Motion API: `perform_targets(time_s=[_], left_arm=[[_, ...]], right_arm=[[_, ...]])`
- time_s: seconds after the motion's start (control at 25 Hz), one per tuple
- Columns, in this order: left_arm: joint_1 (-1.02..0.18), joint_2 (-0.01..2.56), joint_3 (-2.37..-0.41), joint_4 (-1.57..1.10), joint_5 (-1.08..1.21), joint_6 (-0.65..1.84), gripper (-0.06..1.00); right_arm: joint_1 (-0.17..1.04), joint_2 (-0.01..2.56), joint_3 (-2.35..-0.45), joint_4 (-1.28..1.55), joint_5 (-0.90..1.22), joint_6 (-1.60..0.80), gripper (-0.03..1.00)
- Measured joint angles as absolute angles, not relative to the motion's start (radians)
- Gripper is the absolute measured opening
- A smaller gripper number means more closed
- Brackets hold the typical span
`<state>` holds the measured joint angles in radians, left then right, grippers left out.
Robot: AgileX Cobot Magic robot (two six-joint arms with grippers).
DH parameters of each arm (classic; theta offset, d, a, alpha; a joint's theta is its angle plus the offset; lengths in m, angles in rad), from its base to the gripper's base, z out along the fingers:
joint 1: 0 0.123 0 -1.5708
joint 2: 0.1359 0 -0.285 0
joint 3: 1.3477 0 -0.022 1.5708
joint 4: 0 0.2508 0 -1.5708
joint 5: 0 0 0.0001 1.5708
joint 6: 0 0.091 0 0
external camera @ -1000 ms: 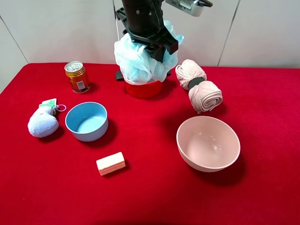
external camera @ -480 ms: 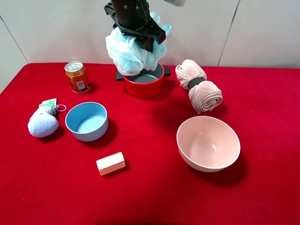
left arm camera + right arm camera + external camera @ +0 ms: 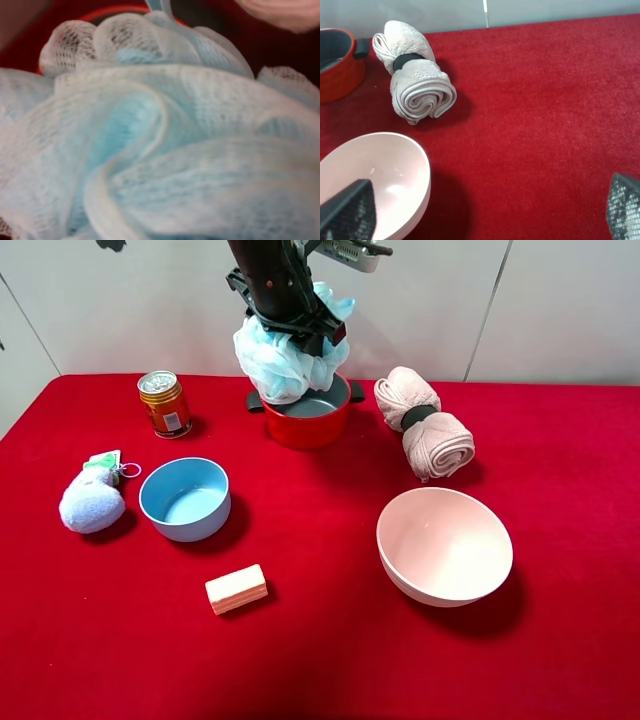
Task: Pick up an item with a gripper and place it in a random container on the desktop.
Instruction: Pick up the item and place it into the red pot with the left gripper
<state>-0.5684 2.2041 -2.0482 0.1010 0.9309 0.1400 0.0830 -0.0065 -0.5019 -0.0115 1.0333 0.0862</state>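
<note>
Next, my left gripper lets go of the fluffy light blue loofah inside the red pot [image 3: 306, 396], in between the pot's dark handles.
My left gripper [image 3: 296, 324] is shut on the fluffy light blue loofah [image 3: 283, 362] and holds it in the air over the back left rim of the red pot [image 3: 312, 424]. The pot's dark grey inside shows in front of the loofah. In the left wrist view the loofah [image 3: 160, 145] fills the picture, with its ribbon loop [image 3: 160, 6] and a strip of the pot's red rim [image 3: 107, 10] beyond it. My right gripper [image 3: 487, 212] is open and empty above the red cloth, near the pink bowl [image 3: 370, 175]. It is out of the exterior view.
On the red tablecloth are an orange can [image 3: 164, 404], a lavender plush toy [image 3: 92, 502], a light blue bowl [image 3: 185, 499], a pink-and-white block [image 3: 236, 589], the pink bowl [image 3: 444, 545] and a rolled beige towel [image 3: 424, 435] right of the pot. A white wall stands behind.
The left arm with the loofah has shifted left and back from over the pot. The pot's opening, covered a second ago, now shows. Nothing else has moved.
</note>
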Motion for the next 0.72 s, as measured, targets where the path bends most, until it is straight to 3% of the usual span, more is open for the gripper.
perform_targets(time_s=[0.72], left_arm=[[-0.526, 2.348, -2.048, 0.053, 0.621, 0.2, 0.5]], right_arm=[[0.083, -0.007, -0.502, 0.0, 1.033, 0.086, 0.69]])
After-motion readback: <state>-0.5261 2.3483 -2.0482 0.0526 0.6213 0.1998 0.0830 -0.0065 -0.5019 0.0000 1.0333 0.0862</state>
